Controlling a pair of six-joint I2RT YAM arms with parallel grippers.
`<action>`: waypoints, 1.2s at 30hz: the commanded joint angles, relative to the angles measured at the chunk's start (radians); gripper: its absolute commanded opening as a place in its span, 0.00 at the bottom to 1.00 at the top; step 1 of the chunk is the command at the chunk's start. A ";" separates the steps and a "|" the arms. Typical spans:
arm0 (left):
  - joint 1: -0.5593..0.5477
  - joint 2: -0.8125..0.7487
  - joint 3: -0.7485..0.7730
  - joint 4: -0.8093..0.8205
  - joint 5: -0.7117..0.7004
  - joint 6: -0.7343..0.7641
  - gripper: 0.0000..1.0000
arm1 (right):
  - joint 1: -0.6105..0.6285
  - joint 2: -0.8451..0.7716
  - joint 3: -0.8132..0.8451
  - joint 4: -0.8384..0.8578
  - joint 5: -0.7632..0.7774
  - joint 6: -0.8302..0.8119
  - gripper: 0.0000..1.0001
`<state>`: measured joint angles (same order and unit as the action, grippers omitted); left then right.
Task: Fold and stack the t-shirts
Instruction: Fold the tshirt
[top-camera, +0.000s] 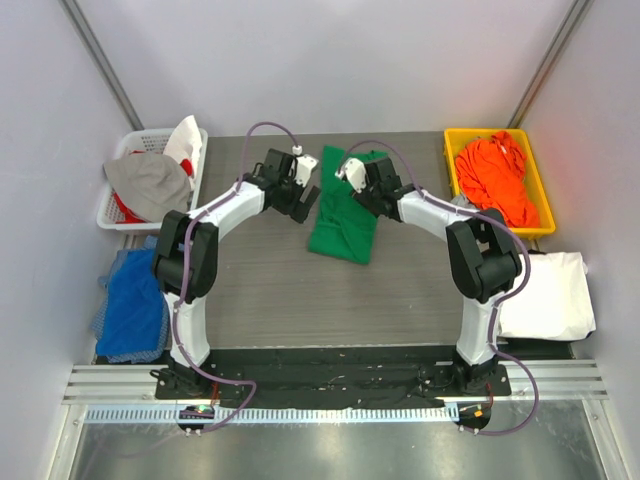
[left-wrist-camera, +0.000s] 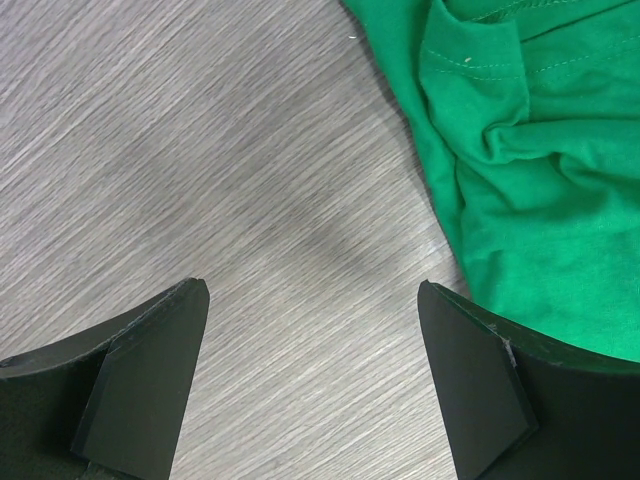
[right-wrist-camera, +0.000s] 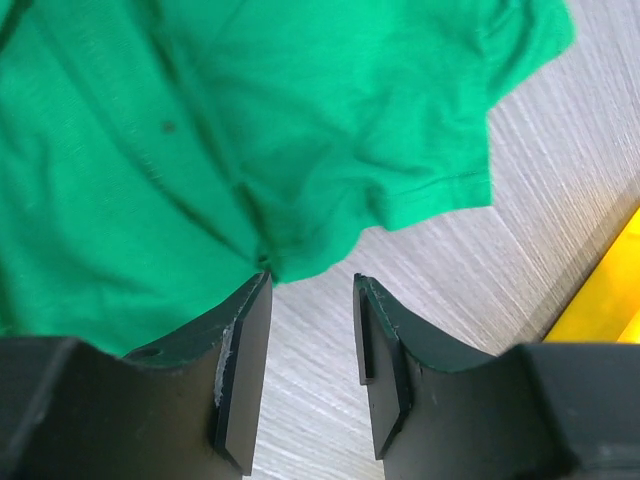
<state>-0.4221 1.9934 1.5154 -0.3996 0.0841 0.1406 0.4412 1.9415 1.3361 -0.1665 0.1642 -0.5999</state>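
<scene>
The green t-shirt's bottom end is slanting away from its top, so my right gripper needs to pinch the t-shirt's side edge (right-wrist-camera: 272, 252) and pull it straight before the next fold.
The bright green t-shirt (top-camera: 343, 222) lies crumpled and partly folded in the middle of the table. My left gripper (top-camera: 306, 203) hovers just off its left edge. In the left wrist view that gripper (left-wrist-camera: 312, 290) is open wide over bare table, with the green t-shirt (left-wrist-camera: 530, 150) to its right. My right gripper (top-camera: 364, 194) is over the shirt's upper right part. Its jaws (right-wrist-camera: 311, 282) stand apart with the green t-shirt (right-wrist-camera: 250, 130)'s edge between their tips, the left fingertip touching the hem. The orange t-shirt (top-camera: 497, 180) is heaped in a yellow bin. The white t-shirt (top-camera: 548, 295) lies folded at the right.
The yellow bin (top-camera: 450, 160) stands at the back right, and its corner (right-wrist-camera: 610, 300) shows in the right wrist view. A white basket (top-camera: 108, 212) of mixed clothes is at the back left. A blue cloth (top-camera: 135, 300) lies beside the left arm's base.
</scene>
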 joint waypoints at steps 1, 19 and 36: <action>0.008 -0.028 0.002 0.041 0.020 0.016 0.91 | -0.022 0.004 0.066 -0.027 -0.080 0.063 0.44; 0.014 -0.005 -0.001 0.042 0.019 0.016 0.91 | -0.068 0.037 0.123 -0.129 -0.288 0.121 0.45; 0.020 0.010 -0.004 0.044 0.014 0.020 0.91 | -0.105 0.146 0.218 -0.202 -0.419 0.126 0.42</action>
<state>-0.4149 1.9961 1.5150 -0.3985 0.0902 0.1471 0.3504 2.0830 1.5051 -0.3416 -0.1730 -0.4900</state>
